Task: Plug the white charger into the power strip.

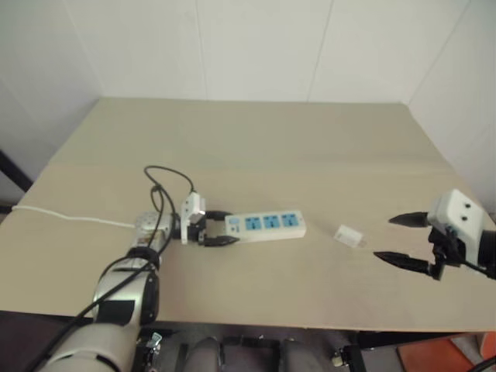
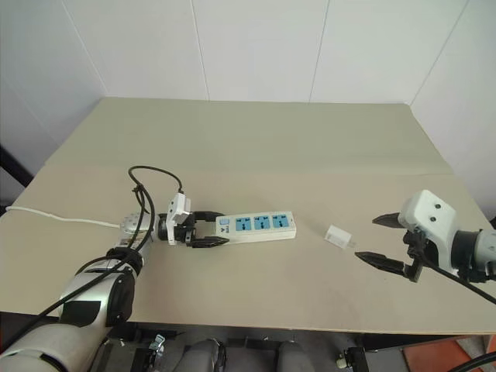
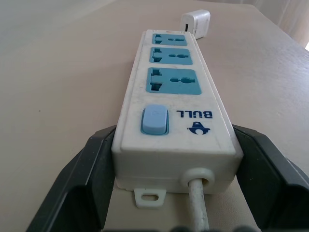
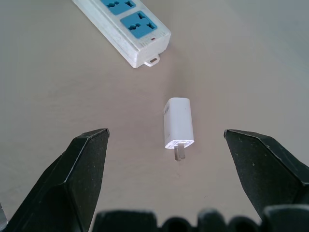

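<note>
The robot's right gripper needs to next move to the white charger's body (image 1: 348,235) (image 4: 178,122) and close on its long sides, because the prongs must stay free for plugging in.
The power strip (image 1: 267,224), a white bar with three blue outlet faces, lies flat near the middle of the tan table. My left gripper (image 1: 219,229) is shut on its switch end, and in the left wrist view one black finger (image 3: 91,169) presses against each long side by the blue switch (image 3: 155,119). The white charger (image 1: 349,235) lies on its side to the right of the strip, apart from it, its prongs (image 4: 179,152) pointing toward my right gripper. My right gripper (image 1: 384,237) hovers open just right of the charger and touches nothing.
The strip's thin white cord (image 1: 62,215) runs left across the table to its edge. A black cable (image 1: 167,182) loops above my left wrist. White walls stand behind and to the right of the table (image 1: 256,139).
</note>
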Controlling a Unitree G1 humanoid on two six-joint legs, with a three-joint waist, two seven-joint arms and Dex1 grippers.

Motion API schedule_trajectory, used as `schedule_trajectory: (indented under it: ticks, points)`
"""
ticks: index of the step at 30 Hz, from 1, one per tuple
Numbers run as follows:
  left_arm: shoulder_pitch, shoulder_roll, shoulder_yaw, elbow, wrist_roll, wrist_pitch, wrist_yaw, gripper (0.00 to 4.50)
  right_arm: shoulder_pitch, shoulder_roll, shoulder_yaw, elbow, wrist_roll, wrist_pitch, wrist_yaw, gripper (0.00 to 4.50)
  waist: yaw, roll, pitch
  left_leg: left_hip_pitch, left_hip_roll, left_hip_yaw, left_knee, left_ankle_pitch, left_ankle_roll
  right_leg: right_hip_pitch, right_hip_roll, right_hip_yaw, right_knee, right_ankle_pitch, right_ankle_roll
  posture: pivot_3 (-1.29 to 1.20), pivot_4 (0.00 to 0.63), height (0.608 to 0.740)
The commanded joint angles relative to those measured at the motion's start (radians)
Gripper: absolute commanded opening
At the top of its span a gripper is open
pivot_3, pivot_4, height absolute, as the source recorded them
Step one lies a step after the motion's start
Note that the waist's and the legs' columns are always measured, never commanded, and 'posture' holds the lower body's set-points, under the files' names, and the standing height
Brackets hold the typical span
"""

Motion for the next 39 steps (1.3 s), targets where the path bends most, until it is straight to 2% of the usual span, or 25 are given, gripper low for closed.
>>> schedule_trajectory:
  ticks: [1, 5, 10, 13, 16, 20, 24, 30, 39]
  points:
    - [-0.014, -0.016, -0.038, 0.003, 0.033, 0.013, -0.041, 3.26, -0.024, -0.008, -0.015, -0.01, -0.002, -0.012, -0.015, 4.5, 0.002, 0.0, 0.0, 0.0, 0.0, 0.0, 0.0, 0.0, 0.0, 0.0, 0.0, 0.0, 0.0, 0.0, 0.0, 0.0, 0.15, 0.74]
    - [-0.013, 0.007, -0.091, -0.006, 0.027, -0.01, -0.072, 3.26, -0.087, -0.028, 0.036, -0.004, 0.005, 0.032, -0.037, 4.5, 0.001, 0.0, 0.0, -0.001, 0.0, 0.0, 0.0, 0.0, 0.0, 0.0, 0.0, 0.0, -0.001, 0.0, 0.0, 0.0, 0.15, 0.74]
    - [0.006, 0.034, -0.169, -0.019, 0.013, -0.057, -0.072, 3.26, -0.334, -0.124, 0.213, 0.01, 0.057, 0.251, -0.049, 4.5, -0.011, 0.001, -0.001, 0.0, 0.0, 0.0, 0.0, 0.0, 0.0, 0.0, 0.0, 0.0, 0.0, 0.0, 0.0, 0.0, 0.15, 0.74]
    - [0.017, 0.045, -0.209, -0.027, -0.002, -0.084, -0.072, 3.26, -0.559, -0.168, 0.423, 0.021, 0.022, 0.367, -0.008, 4.5, -0.014, 0.002, -0.001, 0.001, 0.001, 0.0, 0.0, 0.0, 0.0, 0.0, 0.0, 0.0, -0.001, 0.0, 0.0, 0.0, 0.15, 0.74]
    - [0.026, 0.049, -0.237, -0.037, -0.035, -0.085, -0.072, 3.26, -0.775, -0.159, 0.663, 0.031, -0.075, 0.453, 0.033, 4.5, -0.015, 0.002, -0.001, 0.0, 0.002, 0.0, 0.0, 0.0, 0.0, -0.001, 0.0, 0.0, -0.001, 0.0, 0.0, 0.0, 0.15, 0.74]
    - [0.04, 0.053, -0.283, -0.052, -0.078, -0.074, -0.072, 3.26, -0.997, -0.071, 0.943, 0.107, -0.219, 0.526, 0.073, 4.5, -0.015, 0.002, -0.001, -0.001, 0.002, 0.0, 0.0, 0.0, 0.0, -0.002, 0.0, 0.0, -0.001, 0.0, 0.0, 0.0, 0.15, 0.74]
    - [0.058, 0.057, -0.334, -0.066, -0.116, -0.051, -0.072, 3.26, -1.105, 0.029, 1.116, 0.251, -0.345, 0.524, 0.084, 4.5, -0.013, 0.002, -0.001, -0.002, 0.001, 0.0, 0.0, 0.0, 0.0, -0.003, 0.0, 0.0, -0.001, 0.0, 0.0, 0.0, 0.15, 0.74]
    - [0.073, 0.07, -0.404, -0.09, -0.167, -0.028, -0.072, 3.26, -1.178, 0.13, 1.204, 0.416, -0.415, 0.537, 0.115, 4.5, -0.014, 0.003, -0.002, -0.002, 0.001, 0.0, 0.0, 0.0, 0.0, -0.004, 0.0, 0.0, -0.001, 0.0, 0.0, 0.0, 0.15, 0.74]
    - [0.069, 0.074, -0.445, -0.092, -0.191, -0.033, -0.072, 3.26, -1.168, 0.173, 1.251, 0.496, -0.483, 0.507, 0.166, 4.5, -0.013, 0.003, -0.002, -0.002, 0.001, 0.0, 0.0, 0.0, 0.0, -0.004, 0.0, 0.0, 0.0, 0.0, 0.0, 0.0, 0.15, 0.74]
